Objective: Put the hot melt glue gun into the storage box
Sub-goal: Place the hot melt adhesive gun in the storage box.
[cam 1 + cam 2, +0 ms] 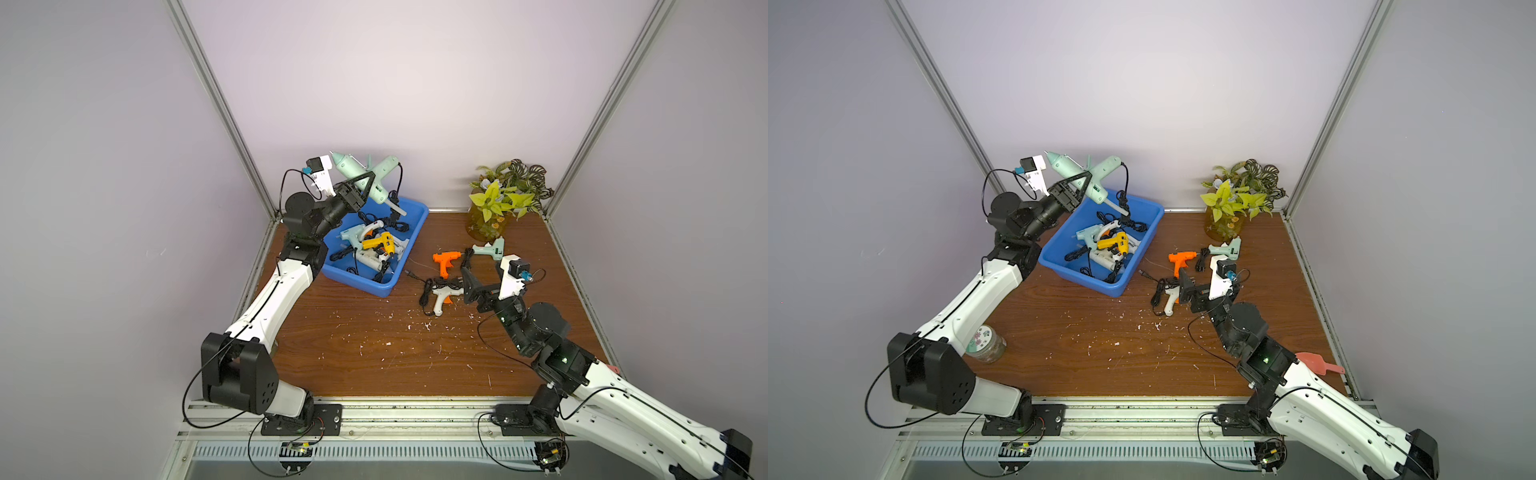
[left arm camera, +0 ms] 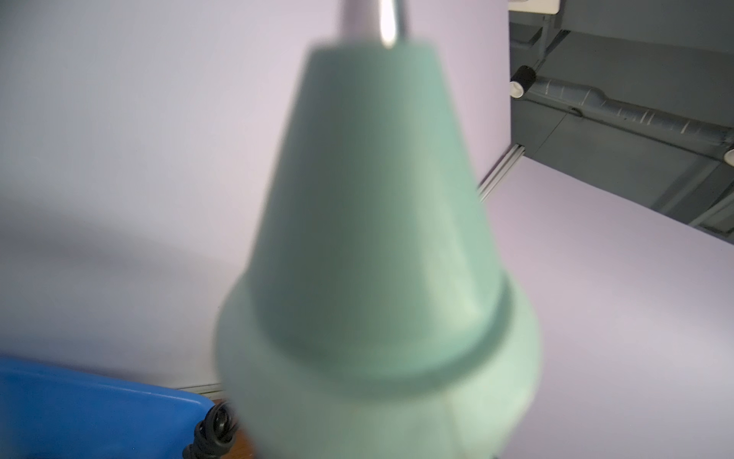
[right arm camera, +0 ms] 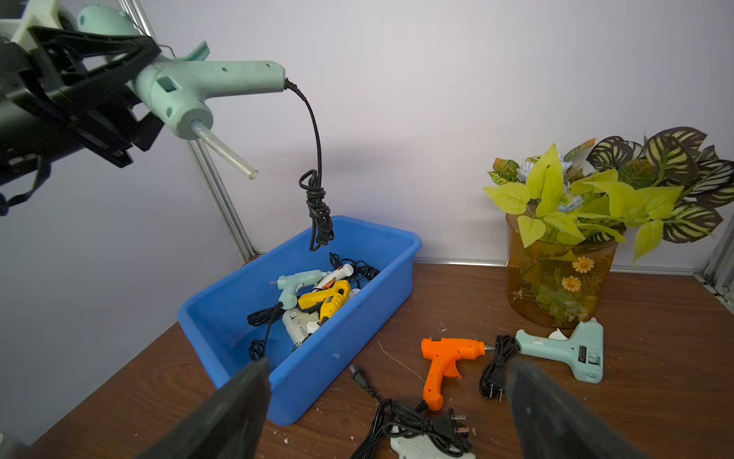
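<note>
The robot's left gripper will release the mint green glue gun in the near end of the blue storage box (image 1: 362, 261).
My left gripper (image 1: 365, 178) (image 1: 1086, 178) (image 3: 135, 63) is shut on a mint-green hot melt glue gun (image 1: 376, 178) (image 1: 1096, 178) (image 3: 206, 83), held high over the far end of the blue storage box (image 1: 357, 282) (image 1: 1084, 282) (image 3: 337, 357). Its coiled black cord (image 3: 317, 206) dangles above the box. The gun's blurred nose (image 2: 377, 238) fills the left wrist view. Several glue guns lie in the box, among them a yellow one (image 1: 380, 243). My right gripper (image 1: 468, 284) (image 1: 1185, 286) (image 3: 387, 369) stands open and empty, high over the table (image 3: 421, 445).
On the table right of the box lie an orange glue gun (image 1: 445, 262) (image 3: 445, 357) and a small mint one (image 1: 492, 249) (image 3: 572, 349), with tangled cords. A plant in an amber vase (image 1: 505, 195) stands at the back right. A jar (image 1: 986, 343) sits by the left arm.
</note>
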Motion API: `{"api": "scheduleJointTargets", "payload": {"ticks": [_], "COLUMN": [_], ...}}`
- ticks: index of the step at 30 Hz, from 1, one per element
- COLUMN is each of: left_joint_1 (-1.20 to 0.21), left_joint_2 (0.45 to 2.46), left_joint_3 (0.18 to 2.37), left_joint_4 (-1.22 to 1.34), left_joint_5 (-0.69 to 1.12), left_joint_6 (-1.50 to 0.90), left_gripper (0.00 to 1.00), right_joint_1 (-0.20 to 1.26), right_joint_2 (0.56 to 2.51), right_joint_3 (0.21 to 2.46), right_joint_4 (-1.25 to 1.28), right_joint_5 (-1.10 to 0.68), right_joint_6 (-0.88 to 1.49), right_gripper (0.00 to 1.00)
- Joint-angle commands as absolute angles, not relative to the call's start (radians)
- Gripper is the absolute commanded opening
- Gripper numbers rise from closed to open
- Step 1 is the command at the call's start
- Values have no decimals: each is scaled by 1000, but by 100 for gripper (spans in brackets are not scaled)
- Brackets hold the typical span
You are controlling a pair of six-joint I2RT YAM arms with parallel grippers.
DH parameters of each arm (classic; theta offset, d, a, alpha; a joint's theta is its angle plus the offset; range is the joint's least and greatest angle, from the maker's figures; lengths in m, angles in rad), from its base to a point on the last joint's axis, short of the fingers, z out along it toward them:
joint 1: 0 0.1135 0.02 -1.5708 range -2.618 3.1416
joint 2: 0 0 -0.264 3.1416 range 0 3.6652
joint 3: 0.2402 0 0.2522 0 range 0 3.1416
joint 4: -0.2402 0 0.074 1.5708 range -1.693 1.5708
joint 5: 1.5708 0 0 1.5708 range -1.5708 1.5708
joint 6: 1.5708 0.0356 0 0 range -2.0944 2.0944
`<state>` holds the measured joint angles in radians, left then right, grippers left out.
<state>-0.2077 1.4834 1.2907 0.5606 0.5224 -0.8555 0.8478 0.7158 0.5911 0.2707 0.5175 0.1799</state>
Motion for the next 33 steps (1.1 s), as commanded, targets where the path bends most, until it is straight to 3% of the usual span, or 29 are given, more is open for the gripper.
{"api": "scheduleJointTargets", "payload": {"ticks": [1, 14, 22, 33], "left_joint_1": [-198, -188, -184, -181], "left_joint_2": [1551, 1825, 1769, 1721], "left_joint_3": [1355, 1349, 1114, 964], "left_joint_4": [573, 686, 677, 628], "left_joint_5": [507, 552, 479, 462], "left_joint_6": [-798, -875, -885, -833], "left_gripper": [1, 1, 1, 6], "right_joint_1": [847, 847, 848, 847], "right_joint_2": [716, 745, 746, 790], "right_joint_3": [595, 598, 595, 607], "right_joint_4": [301, 284, 293, 282], "right_joint_5": [510, 486, 487, 498], "right_joint_6": [187, 206, 212, 222], "right_gripper": [100, 99, 100, 99]}}
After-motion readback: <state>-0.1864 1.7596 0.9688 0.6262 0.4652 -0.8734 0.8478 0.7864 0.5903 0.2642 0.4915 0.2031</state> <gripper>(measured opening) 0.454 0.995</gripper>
